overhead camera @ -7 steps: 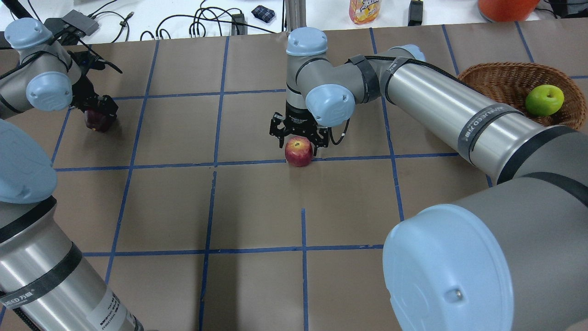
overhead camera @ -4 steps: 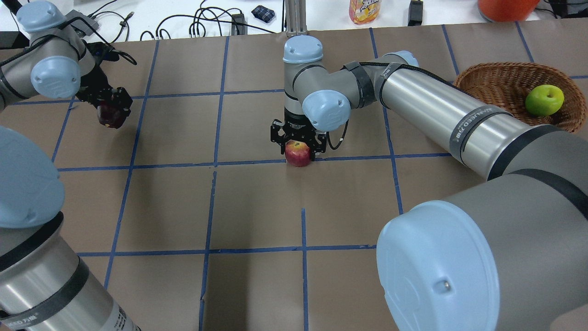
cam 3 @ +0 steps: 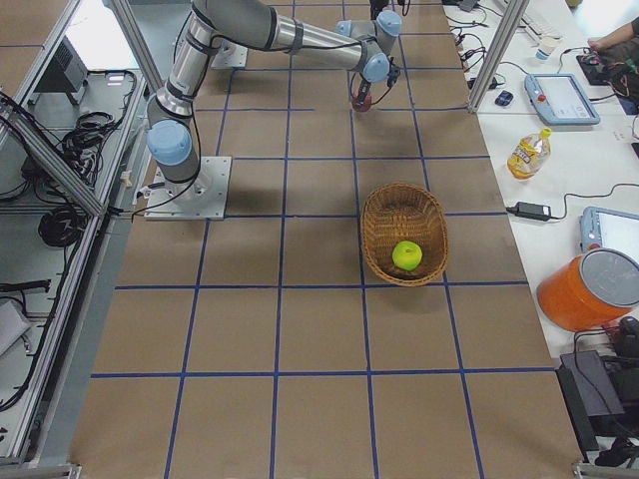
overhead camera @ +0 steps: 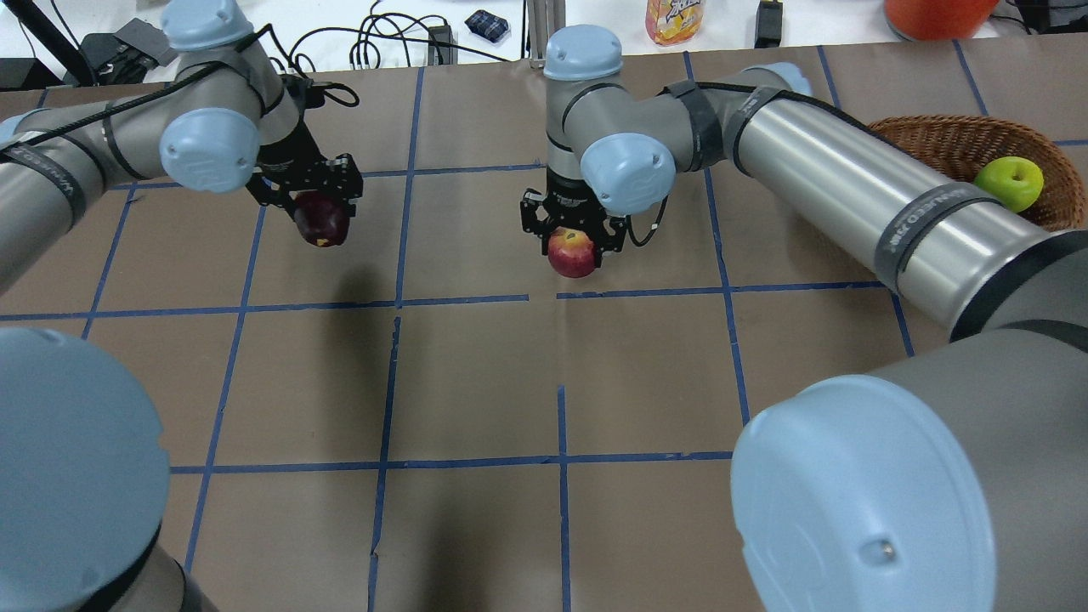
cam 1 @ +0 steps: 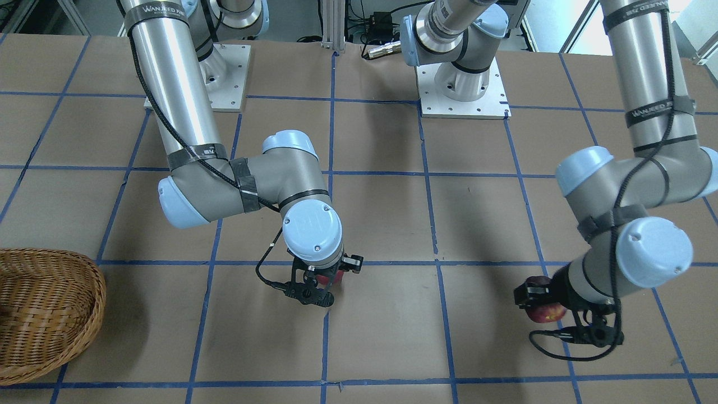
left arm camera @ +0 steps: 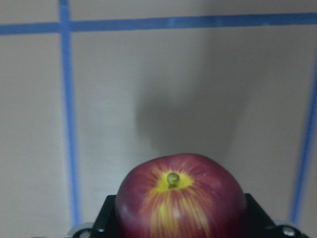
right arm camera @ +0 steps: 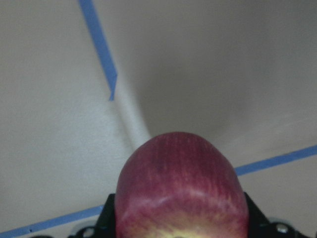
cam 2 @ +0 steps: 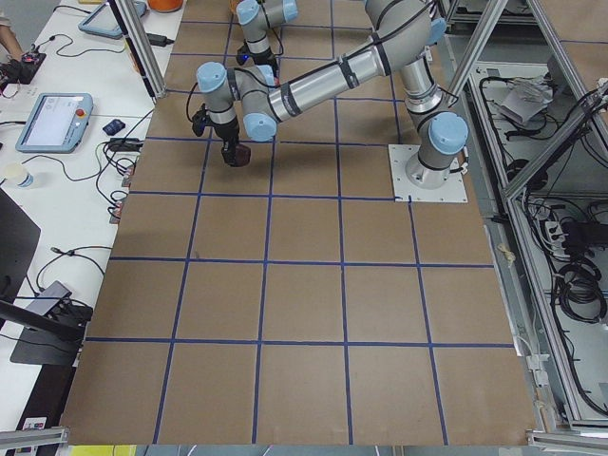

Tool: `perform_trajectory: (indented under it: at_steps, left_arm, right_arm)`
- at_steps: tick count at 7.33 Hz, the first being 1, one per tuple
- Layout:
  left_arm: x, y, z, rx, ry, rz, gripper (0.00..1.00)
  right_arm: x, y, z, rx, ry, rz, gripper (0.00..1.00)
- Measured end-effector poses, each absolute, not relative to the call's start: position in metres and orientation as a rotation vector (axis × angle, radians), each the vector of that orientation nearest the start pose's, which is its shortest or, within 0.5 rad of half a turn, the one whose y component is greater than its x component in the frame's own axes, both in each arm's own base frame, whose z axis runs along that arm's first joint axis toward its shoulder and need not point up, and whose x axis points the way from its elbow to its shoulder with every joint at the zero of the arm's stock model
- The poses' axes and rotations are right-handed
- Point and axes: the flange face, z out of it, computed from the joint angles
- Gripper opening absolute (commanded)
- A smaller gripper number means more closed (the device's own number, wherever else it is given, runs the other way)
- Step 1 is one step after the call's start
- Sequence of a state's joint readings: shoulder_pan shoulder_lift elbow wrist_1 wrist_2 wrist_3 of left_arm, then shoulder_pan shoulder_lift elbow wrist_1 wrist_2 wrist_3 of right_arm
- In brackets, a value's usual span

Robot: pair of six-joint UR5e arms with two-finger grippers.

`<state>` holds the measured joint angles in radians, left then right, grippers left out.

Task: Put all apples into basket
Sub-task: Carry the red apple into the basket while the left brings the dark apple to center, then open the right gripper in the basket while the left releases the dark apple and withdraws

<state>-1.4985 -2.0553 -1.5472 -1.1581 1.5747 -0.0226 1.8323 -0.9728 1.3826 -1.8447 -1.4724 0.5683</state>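
I should use my right gripper to set the red apple down on the woven bottom of the wicker basket (cam 1: 16,322), near its middle.
My left gripper (overhead camera: 321,214) is shut on a dark maroon apple (overhead camera: 321,221) and holds it above the table's far left part; it also shows in the front view (cam 1: 543,310) and the left wrist view (left arm camera: 181,203). My right gripper (overhead camera: 572,245) is shut on a red apple (overhead camera: 572,253) with a yellowish top, lifted just above the table's middle; the right wrist view shows it (right arm camera: 181,188). The wicker basket (overhead camera: 926,144) stands at the far right with the yellow-green apple (overhead camera: 1009,184) in it, partly behind my right arm.
Beyond the far table edge lie cables (overhead camera: 374,42), an orange drink bottle (overhead camera: 674,19) and an orange container (overhead camera: 935,15). Blue tape lines grid the brown table. My arms' bases (cam 1: 460,84) stand at the near side.
The right gripper has shut on the red apple and lifted it off the table. The left gripper has carried the dark apple rightward, toward the middle.
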Motion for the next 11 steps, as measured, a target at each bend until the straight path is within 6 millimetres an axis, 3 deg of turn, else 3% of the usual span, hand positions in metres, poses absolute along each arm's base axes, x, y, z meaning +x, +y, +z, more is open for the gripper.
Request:
perform_trajectory:
  at_steps: [1,3,4,5,6,7,9,11]
  left_arm:
    - [-0.144,-0.64,0.258,-0.233,3.135,0.068,0.5]
    - [-0.272,-0.605,0.234,-0.403,3.122,0.028,0.5]
    - [-0.324,-0.58,0.218,-0.41,3.118,0.031,0.66]
    - [-0.355,-0.561,0.204,-0.387,3.114,0.046,1.0]
    - [-0.368,-0.551,0.198,-0.37,3.11,0.053,1.0]
    - [-0.373,-0.547,0.201,-0.361,3.112,0.047,1.0]
    - [-0.369,-0.55,0.227,-0.369,3.127,-0.001,1.0]
    - [-0.339,-0.554,0.275,-0.388,3.129,-0.005,1.0]
  right_arm:
    - [0.26,-0.641,0.279,0.502,3.051,0.237,0.0]
    - [0.115,-0.663,0.33,0.503,3.094,0.194,0.0]
    - [0.047,-0.668,0.34,0.477,3.118,0.179,0.0]
    - [-0.015,-0.669,0.34,0.403,3.136,0.176,0.0]
    - [-0.067,-0.669,0.334,0.31,3.157,0.18,0.0]
    - [-0.099,-0.67,0.324,0.259,3.184,0.182,0.0]
    - [-0.133,-0.68,0.291,0.18,3.24,0.181,0.0]
    - [-0.17,-0.686,0.257,0.162,3.253,0.168,0.0]
